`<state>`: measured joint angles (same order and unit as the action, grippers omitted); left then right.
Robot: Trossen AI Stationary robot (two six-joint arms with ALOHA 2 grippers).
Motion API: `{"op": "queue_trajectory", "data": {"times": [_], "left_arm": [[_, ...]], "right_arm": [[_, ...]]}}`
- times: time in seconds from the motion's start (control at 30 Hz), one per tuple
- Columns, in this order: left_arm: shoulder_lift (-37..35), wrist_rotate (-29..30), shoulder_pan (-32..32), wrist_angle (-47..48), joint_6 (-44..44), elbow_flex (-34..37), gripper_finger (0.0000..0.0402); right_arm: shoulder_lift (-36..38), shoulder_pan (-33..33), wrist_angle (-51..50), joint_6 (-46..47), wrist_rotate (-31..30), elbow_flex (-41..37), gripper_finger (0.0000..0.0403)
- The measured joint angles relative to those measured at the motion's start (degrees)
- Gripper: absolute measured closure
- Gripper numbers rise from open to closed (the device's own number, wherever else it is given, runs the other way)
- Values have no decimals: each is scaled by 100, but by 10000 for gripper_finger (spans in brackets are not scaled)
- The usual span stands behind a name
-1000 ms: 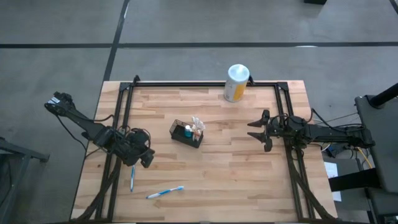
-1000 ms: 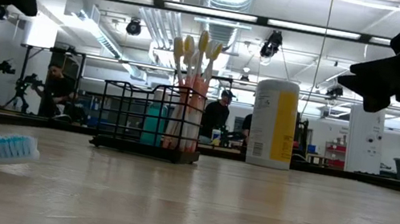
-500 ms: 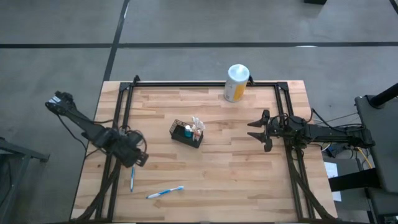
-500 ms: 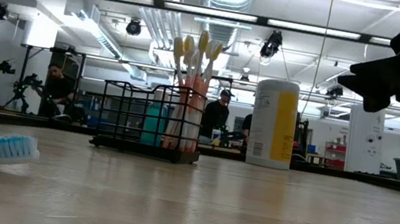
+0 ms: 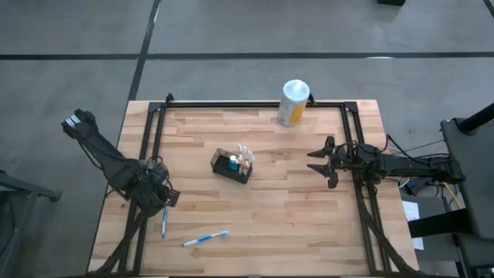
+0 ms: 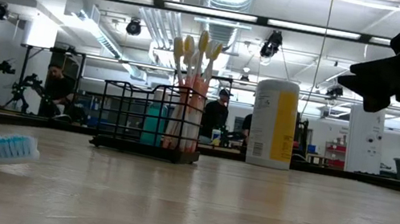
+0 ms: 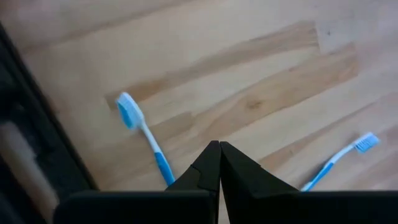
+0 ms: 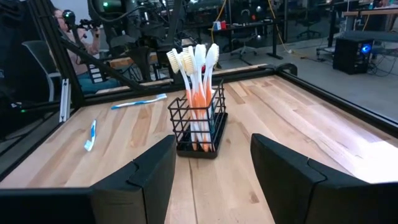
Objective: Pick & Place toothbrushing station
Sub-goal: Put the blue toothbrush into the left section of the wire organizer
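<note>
My left gripper will open its shut fingers, as the blue toothbrush by the black frame lies beside them, then move toward the frame and grip the toothbrush's neck [image 7: 148, 135].
The toothbrushing station, a small black wire-mesh basket [image 5: 232, 166], stands on its base at the table's middle, holding several upright white-and-orange toothbrushes [image 8: 194, 68] and a teal item [image 6: 154, 123]. My left gripper [image 5: 157, 202] is shut and empty above the table's left side, over a blue toothbrush [image 7: 142, 127] lying flat. A second blue toothbrush [image 5: 204, 239] lies nearer the front edge. My right gripper [image 5: 318, 161] is open and empty, right of the basket, pointing at it.
A white-topped cylindrical canister with a yellow label [image 5: 293, 103] stands at the far edge. A black metal frame [image 5: 255, 104] runs along the table's far, left and right sides. Bare wood lies between the basket and my right gripper. People show in the room behind.
My left gripper has drawn back toward the table's left and near edge, away from the basket, and has tipped down over the blue toothbrush. My right gripper and the basket have kept still.
</note>
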<state>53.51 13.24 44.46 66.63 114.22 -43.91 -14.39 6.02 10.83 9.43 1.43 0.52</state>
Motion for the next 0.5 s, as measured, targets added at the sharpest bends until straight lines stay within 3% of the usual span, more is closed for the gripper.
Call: {"op": "queue_trajectory", "data": {"times": [0.33,0.5], "left_arm": [[106,21,550,-1692,1087,1132,392],[106,-48,551,-1716,1183,1238,392]], "right_arm": [[-2,2,0,0,0,1,199],[0,2,0,0,0,1,199]]}}
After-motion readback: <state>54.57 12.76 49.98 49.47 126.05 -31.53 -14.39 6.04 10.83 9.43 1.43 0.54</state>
